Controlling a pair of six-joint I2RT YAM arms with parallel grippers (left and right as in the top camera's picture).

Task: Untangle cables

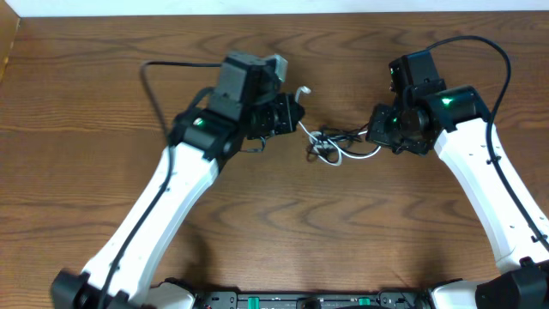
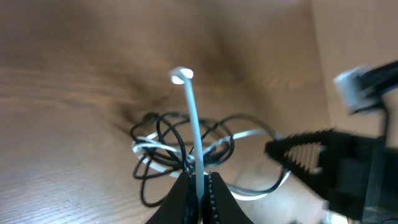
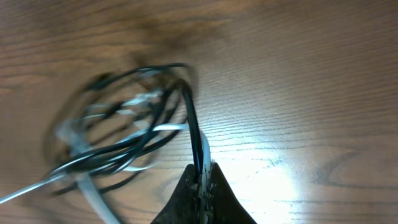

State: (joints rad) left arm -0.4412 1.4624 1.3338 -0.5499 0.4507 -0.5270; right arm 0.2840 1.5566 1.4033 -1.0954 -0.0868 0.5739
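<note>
I can see my right gripper holding a black and a white cable together, so my left gripper will let go of the white cable and take the tangle (image 1: pixel 333 144) before my right gripper opens.
A small tangle of thin black cables and one white cable (image 1: pixel 330 146) hangs above the wooden table between the two arms. My left gripper (image 1: pixel 296 116) is shut on the white cable (image 2: pixel 194 134), whose plug end (image 2: pixel 181 75) sticks up past the fingers; the knot (image 2: pixel 180 152) hangs just beyond them. My right gripper (image 1: pixel 375 130) is shut on a black and a white strand (image 3: pixel 200 146) at the tangle's right side. The knot (image 3: pixel 118 134) shows blurred in the right wrist view.
The wooden table (image 1: pixel 343 232) fills the view. A thicker black robot wire (image 1: pixel 159 86) loops at the back left, another arcs over the right arm (image 1: pixel 489 51). The right gripper's fingers (image 2: pixel 311 155) show in the left wrist view, close to the tangle.
</note>
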